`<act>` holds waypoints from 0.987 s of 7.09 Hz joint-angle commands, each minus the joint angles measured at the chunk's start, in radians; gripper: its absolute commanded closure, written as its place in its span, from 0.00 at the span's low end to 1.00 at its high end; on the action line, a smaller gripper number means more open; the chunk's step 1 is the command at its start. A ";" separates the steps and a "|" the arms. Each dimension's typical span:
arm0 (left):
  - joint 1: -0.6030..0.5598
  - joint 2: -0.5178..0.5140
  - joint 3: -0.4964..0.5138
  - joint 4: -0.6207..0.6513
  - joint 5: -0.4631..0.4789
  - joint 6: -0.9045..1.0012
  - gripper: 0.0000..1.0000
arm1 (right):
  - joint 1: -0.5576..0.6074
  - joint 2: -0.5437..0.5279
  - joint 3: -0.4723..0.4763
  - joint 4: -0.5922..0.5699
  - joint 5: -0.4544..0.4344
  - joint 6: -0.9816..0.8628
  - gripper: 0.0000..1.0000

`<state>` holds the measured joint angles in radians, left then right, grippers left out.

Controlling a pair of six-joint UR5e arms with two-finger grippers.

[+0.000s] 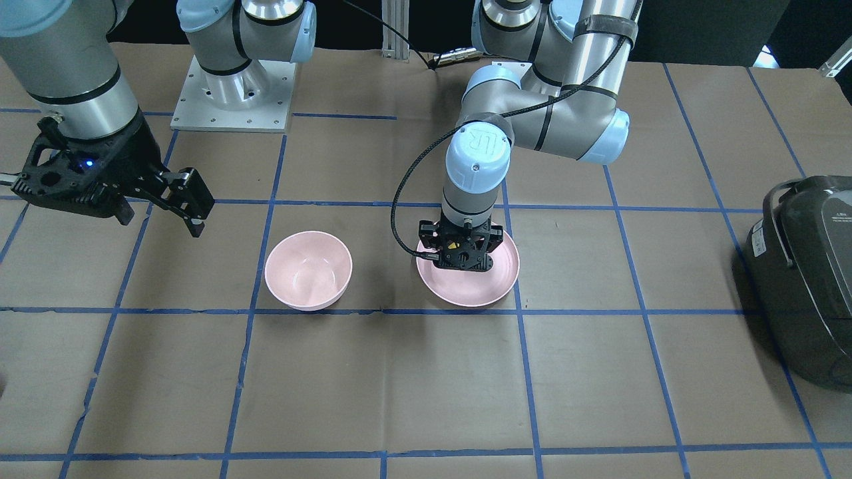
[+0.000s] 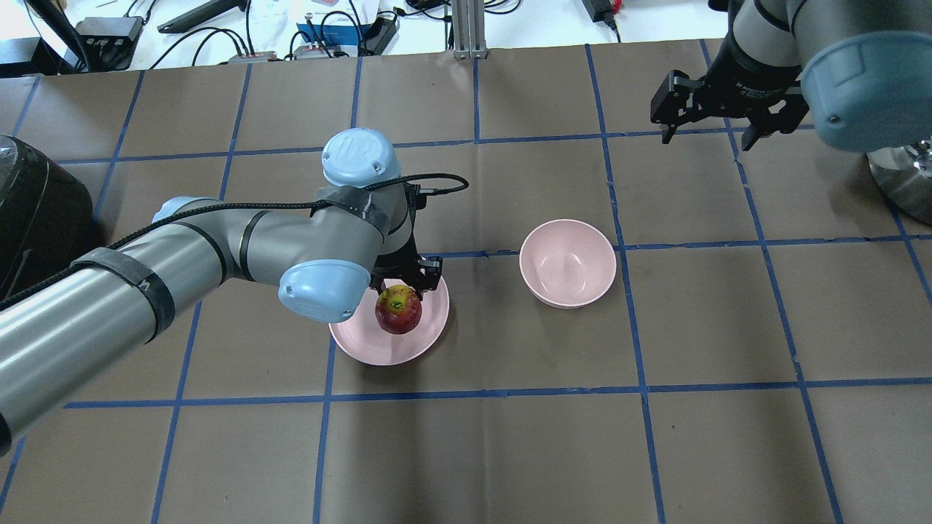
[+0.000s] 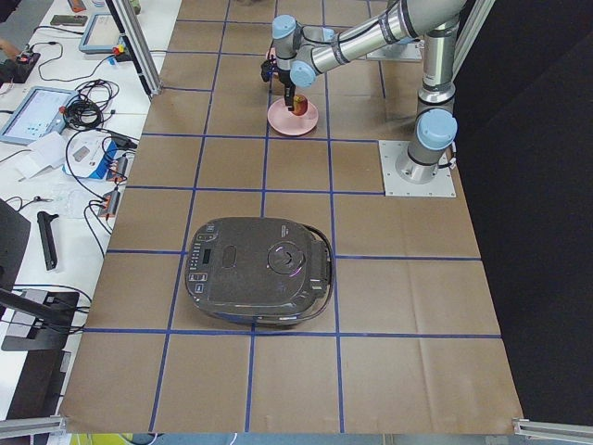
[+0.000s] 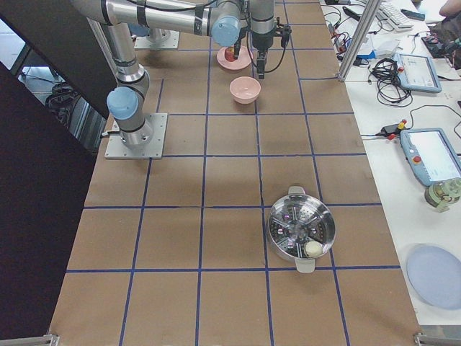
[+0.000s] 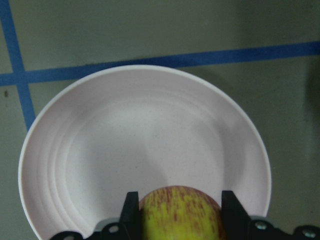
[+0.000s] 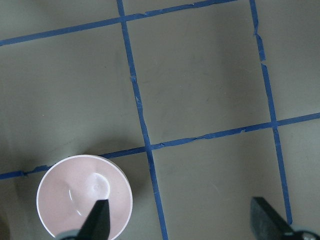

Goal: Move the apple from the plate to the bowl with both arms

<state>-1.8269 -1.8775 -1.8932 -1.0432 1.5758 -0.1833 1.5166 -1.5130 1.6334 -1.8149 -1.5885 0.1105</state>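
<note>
My left gripper will release the apple inside the deep pink bowl [image 1: 301,289], toward the bowl's side nearest the blue tape crossing.
The red and yellow apple [image 2: 397,308] sits between the fingers of my left gripper [image 2: 399,291], which is shut on it just over the pale pink plate [image 2: 364,346]. The left wrist view shows the apple [image 5: 180,215] clamped between both fingers [image 5: 131,210], with the plate [image 5: 125,140] below. The front view shows the left gripper [image 1: 459,263] over the plate [image 1: 496,286]; the apple is hidden there. The deep pink bowl [image 2: 568,262] stands empty to the plate's right. My right gripper [image 2: 704,137] hangs open and empty, high beyond the bowl [image 6: 85,197].
A dark rice cooker [image 2: 33,204] stands on the table's left end [image 1: 809,273]. A steel steamer pot [image 4: 301,231] stands on the right end. The right arm's base plate [image 1: 233,93] is near the robot's side. Blue tape lines grid the brown table.
</note>
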 commanded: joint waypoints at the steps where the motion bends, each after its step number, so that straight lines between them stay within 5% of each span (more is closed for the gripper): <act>1: -0.021 -0.015 0.109 -0.084 -0.019 -0.123 0.85 | 0.019 -0.004 -0.003 0.000 0.008 0.000 0.00; 7: -0.227 -0.216 0.454 -0.100 -0.103 -0.574 0.88 | 0.027 0.000 -0.001 -0.012 0.010 -0.035 0.00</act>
<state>-2.0163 -2.0445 -1.4985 -1.1424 1.4885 -0.6900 1.5431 -1.5147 1.6310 -1.8261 -1.5796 0.0777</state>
